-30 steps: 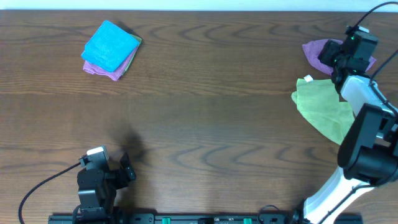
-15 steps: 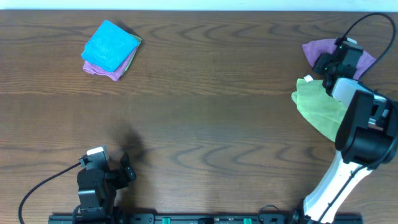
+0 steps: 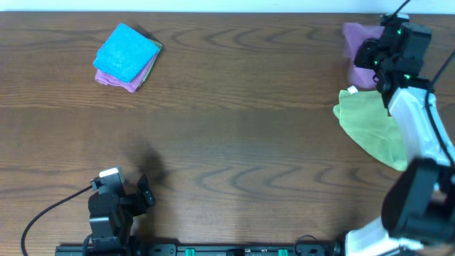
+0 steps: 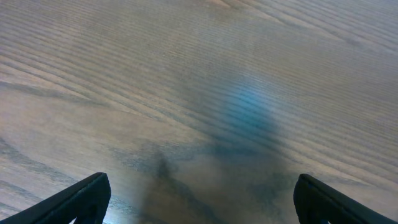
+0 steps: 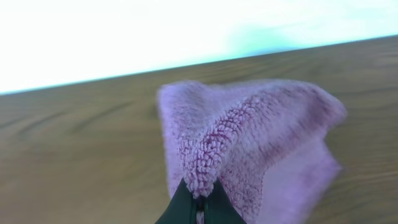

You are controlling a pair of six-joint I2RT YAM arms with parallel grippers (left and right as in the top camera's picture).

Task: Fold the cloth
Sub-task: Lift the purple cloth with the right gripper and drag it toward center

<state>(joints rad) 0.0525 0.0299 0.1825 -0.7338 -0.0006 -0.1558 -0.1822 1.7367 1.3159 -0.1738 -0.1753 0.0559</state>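
My right gripper needs to release the purple cloth on the wood [image 3: 234, 94] between the folded stack and the light green cloth.
A crumpled purple cloth [image 3: 357, 44] lies at the far right back of the table. My right gripper [image 3: 371, 58] is shut on a raised pinch of it; in the right wrist view the purple cloth [image 5: 249, 137] rises in a ridge from between my closed fingertips [image 5: 199, 202]. A light green cloth [image 3: 370, 124] lies unfolded just in front of it. My left gripper [image 3: 146, 193] stays near the front left edge, open over bare wood, its two dark fingertips [image 4: 81, 199] wide apart with nothing between them.
A folded stack with a blue cloth [image 3: 126, 53] on top of a purple and a yellow-green one sits at the back left. The table's far edge [image 5: 186, 65] runs close behind the purple cloth. Brown wood [image 3: 234, 135] spans the middle.
My right gripper went from open to shut, pinching the purple cloth, and has lifted and pulled it slightly toward the far edge. The left arm has not moved.
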